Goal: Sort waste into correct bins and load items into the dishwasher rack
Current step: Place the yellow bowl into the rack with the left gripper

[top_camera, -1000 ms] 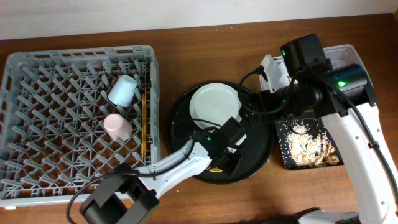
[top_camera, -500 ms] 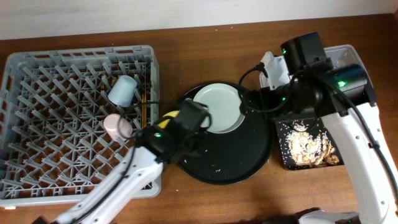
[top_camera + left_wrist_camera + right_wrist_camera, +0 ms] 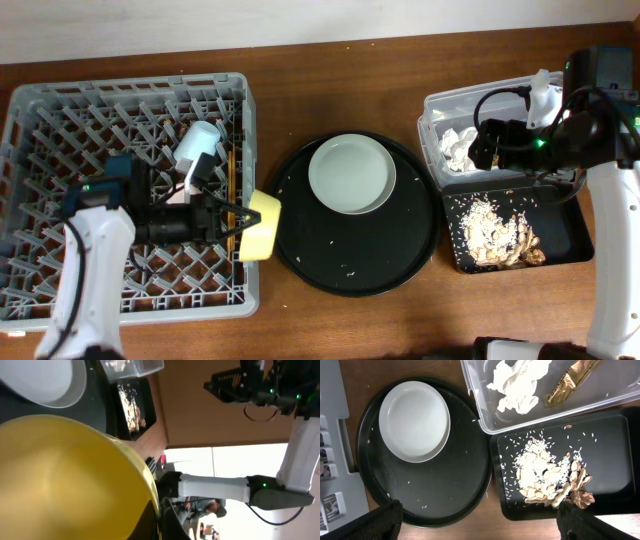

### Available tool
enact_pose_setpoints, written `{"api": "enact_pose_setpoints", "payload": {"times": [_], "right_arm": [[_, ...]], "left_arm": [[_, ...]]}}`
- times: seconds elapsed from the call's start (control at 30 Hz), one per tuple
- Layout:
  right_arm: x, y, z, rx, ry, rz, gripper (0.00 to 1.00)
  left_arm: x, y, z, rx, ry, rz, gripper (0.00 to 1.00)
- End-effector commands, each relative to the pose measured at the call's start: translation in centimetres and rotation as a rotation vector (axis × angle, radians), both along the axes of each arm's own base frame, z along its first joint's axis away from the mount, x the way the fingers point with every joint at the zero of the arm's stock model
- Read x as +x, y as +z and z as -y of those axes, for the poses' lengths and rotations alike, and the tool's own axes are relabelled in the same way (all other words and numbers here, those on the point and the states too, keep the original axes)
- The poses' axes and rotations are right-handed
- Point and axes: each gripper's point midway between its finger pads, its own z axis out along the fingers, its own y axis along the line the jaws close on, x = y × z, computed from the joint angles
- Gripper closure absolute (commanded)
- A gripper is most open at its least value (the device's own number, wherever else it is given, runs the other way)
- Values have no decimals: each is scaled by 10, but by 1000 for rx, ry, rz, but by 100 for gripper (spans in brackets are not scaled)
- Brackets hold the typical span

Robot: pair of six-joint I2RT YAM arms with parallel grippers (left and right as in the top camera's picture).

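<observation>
My left gripper is to let go of the yellow bowl in the grey rack (image 3: 187,258), just in front of the pink cup.
My left gripper (image 3: 236,222) is shut on the rim of the yellow bowl (image 3: 261,225), holding it tilted over the right edge of the grey dishwasher rack (image 3: 60,110). The bowl fills the lower left of the left wrist view (image 3: 65,480). The blue cup (image 3: 200,145), pink cup (image 3: 178,197) and chopsticks (image 3: 232,180) lie in the rack. The pale plate (image 3: 352,175) sits on the round black tray (image 3: 400,255). My right gripper (image 3: 487,148) is open and empty above the clear tub (image 3: 440,105). The tub holds the tissue (image 3: 517,385) and foil wrapper (image 3: 570,377). Food scraps (image 3: 547,472) lie in the black rectangular tray (image 3: 615,435).
The plate (image 3: 415,420) and round black tray (image 3: 445,485) also show in the right wrist view, with stray crumbs on the tray. The rack's edge (image 3: 335,435) is at its left. Bare wooden table (image 3: 330,90) lies behind and in front of the trays.
My left arm carried the yellow bowl off the round black tray, leftward to the rack's right edge. My right arm drew back to the right, uncovering the tub and plate.
</observation>
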Motion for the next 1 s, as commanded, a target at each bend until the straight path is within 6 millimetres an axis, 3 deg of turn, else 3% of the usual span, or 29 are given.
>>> {"api": "enact_pose_setpoints", "payload": {"times": [0.0,0.07,0.17,0.37,0.43,0.5,0.67,0.8,0.97], "right_arm": [[-1,2,2,-9,-1,6,1],[-1,2,2,-9,-1,6,1],[-1,2,2,-9,-1,6,1],[-1,2,2,-9,-1,6,1],[-1,2,2,-9,-1,6,1],[-1,2,2,-9,-1,6,1],[-1,2,2,-9,-1,6,1],[-1,2,2,-9,-1,6,1],[-1,2,2,-9,-1,6,1]], "left_arm": [[7,-20,-27,60,23,62,100],[7,-28,-49,93,86,38,100],[-2,-41,-45,22,110,12,100],[5,-57,-66,32,195,54,100],[11,-71,-94,114,266,49,99],[14,-71,-116,115,353,39,99],[18,-72,-139,125,438,59,94],[15,-73,-170,134,550,51,80],[7,-75,-202,149,668,35,77]]}}
